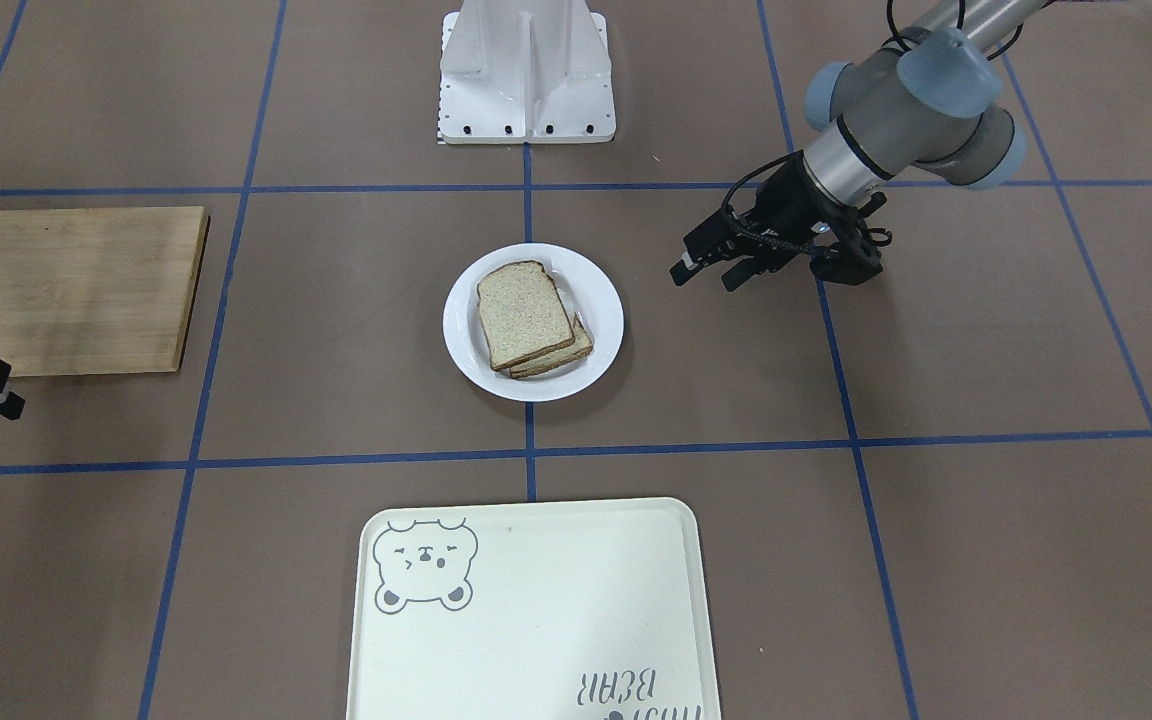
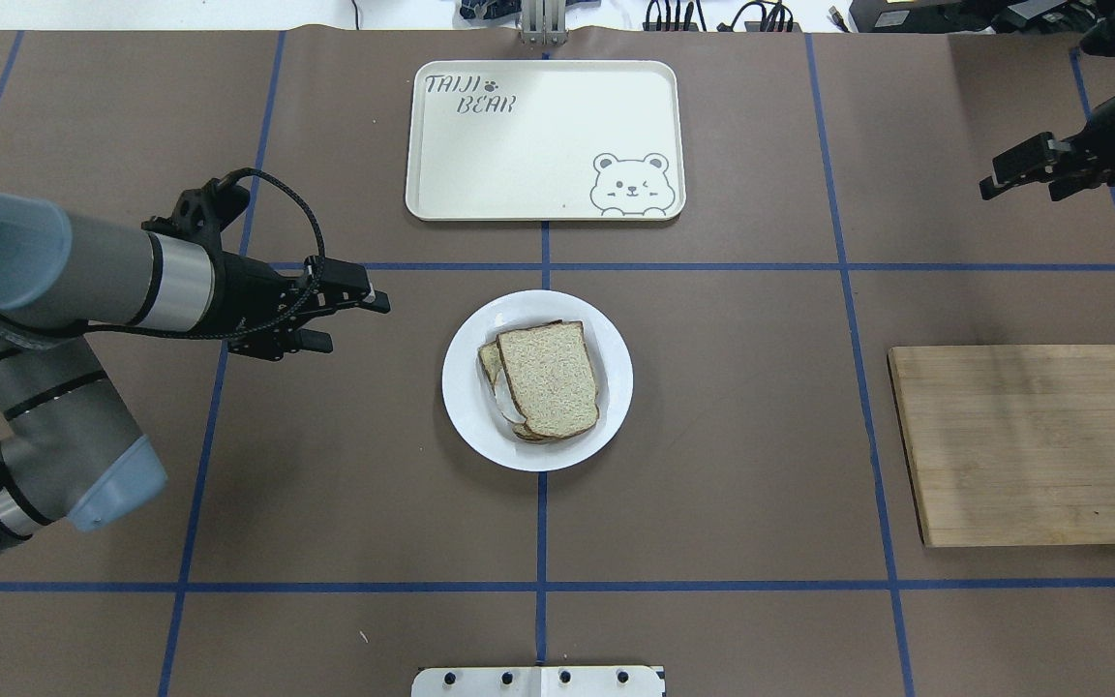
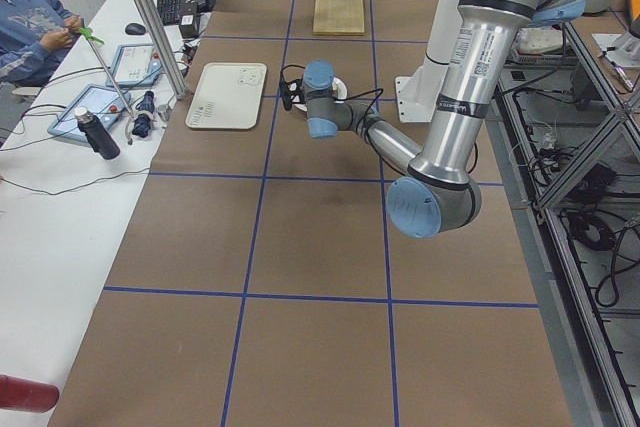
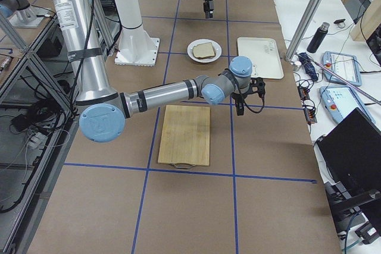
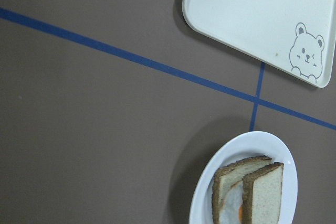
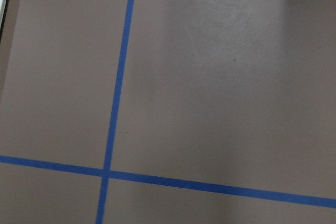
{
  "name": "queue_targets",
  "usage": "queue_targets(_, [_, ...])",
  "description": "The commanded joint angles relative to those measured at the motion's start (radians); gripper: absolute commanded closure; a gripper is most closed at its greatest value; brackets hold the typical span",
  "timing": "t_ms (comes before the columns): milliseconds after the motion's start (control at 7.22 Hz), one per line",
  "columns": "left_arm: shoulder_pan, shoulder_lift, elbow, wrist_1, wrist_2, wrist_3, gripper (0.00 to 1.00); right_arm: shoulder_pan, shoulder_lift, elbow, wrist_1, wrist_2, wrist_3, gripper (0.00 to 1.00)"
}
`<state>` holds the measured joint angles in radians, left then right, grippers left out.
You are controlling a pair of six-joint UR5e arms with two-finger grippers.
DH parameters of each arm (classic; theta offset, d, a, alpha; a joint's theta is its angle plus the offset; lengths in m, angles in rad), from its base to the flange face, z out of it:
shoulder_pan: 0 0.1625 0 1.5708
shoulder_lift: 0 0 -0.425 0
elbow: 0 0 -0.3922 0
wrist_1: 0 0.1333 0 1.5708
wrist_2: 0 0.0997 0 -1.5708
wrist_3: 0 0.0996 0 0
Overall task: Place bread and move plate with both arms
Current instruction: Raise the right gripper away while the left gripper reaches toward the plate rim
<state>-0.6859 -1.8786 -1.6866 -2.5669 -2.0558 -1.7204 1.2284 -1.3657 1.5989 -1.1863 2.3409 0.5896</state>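
My left gripper should grip the round white plate's rim (image 1: 610, 286) at the side nearest that gripper, and the bread will stay resting on the plate.
The plain bread (image 2: 550, 378) lies on the round white plate (image 2: 466, 407) at the table's middle, on top of an egg-topped slice (image 2: 504, 402) that peeks out beneath it. The bread (image 1: 524, 313) and the plate (image 1: 601, 300) also show in the front view, and the bread (image 5: 265, 195) and the plate (image 5: 205, 208) in the left wrist view. My left gripper (image 2: 352, 324) is open and empty, hovering a short way to the plate's left; it also shows in the front view (image 1: 706, 277). My right gripper (image 2: 1022, 189) is open and empty, far off at the table's right edge beyond the board.
A cream tray with a bear drawing (image 2: 538, 136) lies beyond the plate, and shows in the front view (image 1: 536, 620). A wooden cutting board (image 2: 1032, 440) lies to the right. The white robot base (image 1: 526, 75) stands on the near side.
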Motion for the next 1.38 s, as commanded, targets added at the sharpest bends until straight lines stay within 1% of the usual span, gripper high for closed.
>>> queue_targets(0, [0.061,-0.007,0.091,-0.156,0.074,-0.077,0.07,0.04,-0.015,0.001,-0.047,0.0,-0.059,0.0])
queue_targets(138, [0.078,-0.023,0.102,-0.159,0.107,-0.091,0.14,0.054,-0.022,0.001,-0.047,0.0,-0.059,0.0])
queue_targets(415, [0.103,-0.072,0.161,-0.165,0.115,-0.093,0.16,0.051,-0.023,0.001,-0.047,-0.011,-0.059,0.0])
queue_targets(554, [0.106,-0.074,0.163,-0.171,0.103,-0.096,0.03,0.051,-0.023,0.003,-0.047,-0.011,-0.059,0.0])
queue_targets(831, [0.147,-0.085,0.179,-0.177,0.115,-0.106,0.03,0.051,-0.029,0.009,-0.049,-0.011,-0.059,0.0])
queue_targets(969, [0.149,-0.088,0.182,-0.174,0.127,-0.116,0.16,0.048,-0.038,0.012,-0.049,-0.011,-0.059,0.0])
queue_targets(1108, [0.17,-0.088,0.182,-0.179,0.181,-0.139,0.33,0.051,-0.044,0.021,-0.049,-0.011,-0.057,0.0])
queue_targets(1246, [0.186,-0.088,0.182,-0.179,0.199,-0.142,0.35,0.048,-0.058,0.036,-0.049,-0.011,-0.057,0.0])
